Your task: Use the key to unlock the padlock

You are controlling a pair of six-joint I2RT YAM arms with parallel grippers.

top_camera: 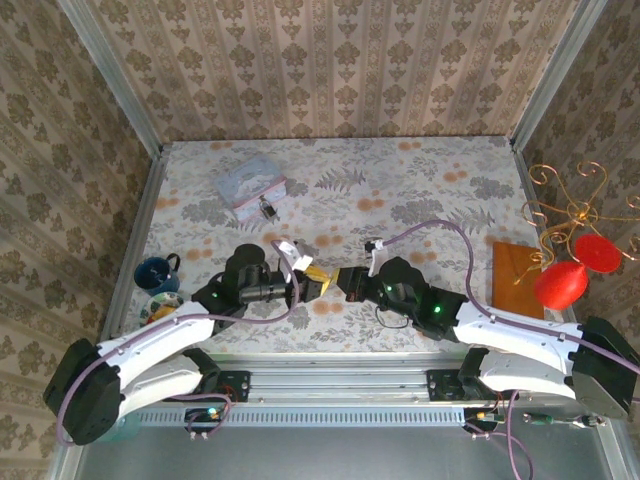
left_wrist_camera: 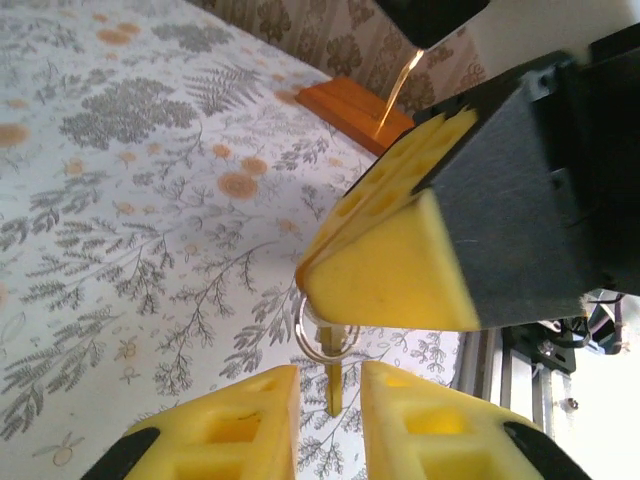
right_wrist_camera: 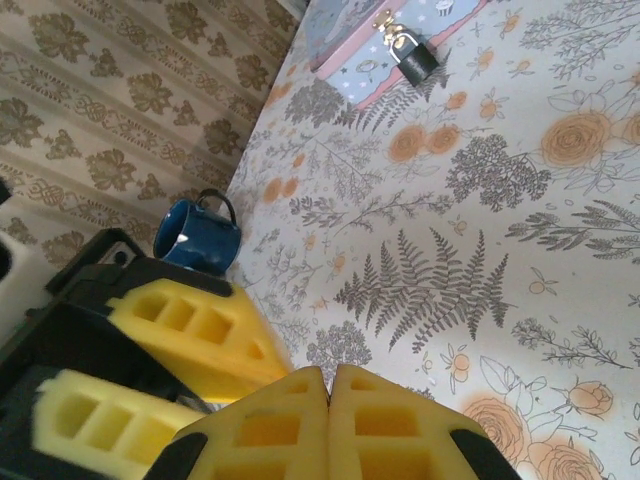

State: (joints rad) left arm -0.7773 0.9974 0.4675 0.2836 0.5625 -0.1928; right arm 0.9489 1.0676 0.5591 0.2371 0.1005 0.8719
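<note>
The key's blade sits at a slant to the finger line of my right gripper, so next my left gripper swings to the front, closes on its tip (left_wrist_camera: 334, 410) and takes over the key.
The thin gold key (left_wrist_camera: 334, 385) hangs blade-down on a silver ring (left_wrist_camera: 322, 342) from my right gripper's yellow fingers (left_wrist_camera: 390, 270), which are pressed shut on its head. My left gripper (left_wrist_camera: 330, 380) is open, with the blade in the gap between its fingers and touching neither one. The two grippers meet tip to tip near the table's front, left (top_camera: 315, 281) and right (top_camera: 345, 283). The dark padlock (top_camera: 268, 208) (right_wrist_camera: 415, 58) hangs on the front of the pale blue tin (top_camera: 250, 183) at the back left, well away from both. My right gripper (right_wrist_camera: 330, 375) shows its pads closed together.
A blue mug (top_camera: 156, 272) (right_wrist_camera: 200, 235) stands at the left, beside the left arm. An orange wooden block (top_camera: 515, 278) (left_wrist_camera: 350, 105) lies at the right, next to a gold wire stand with red ornaments (top_camera: 575, 270). Wallpapered walls enclose the table.
</note>
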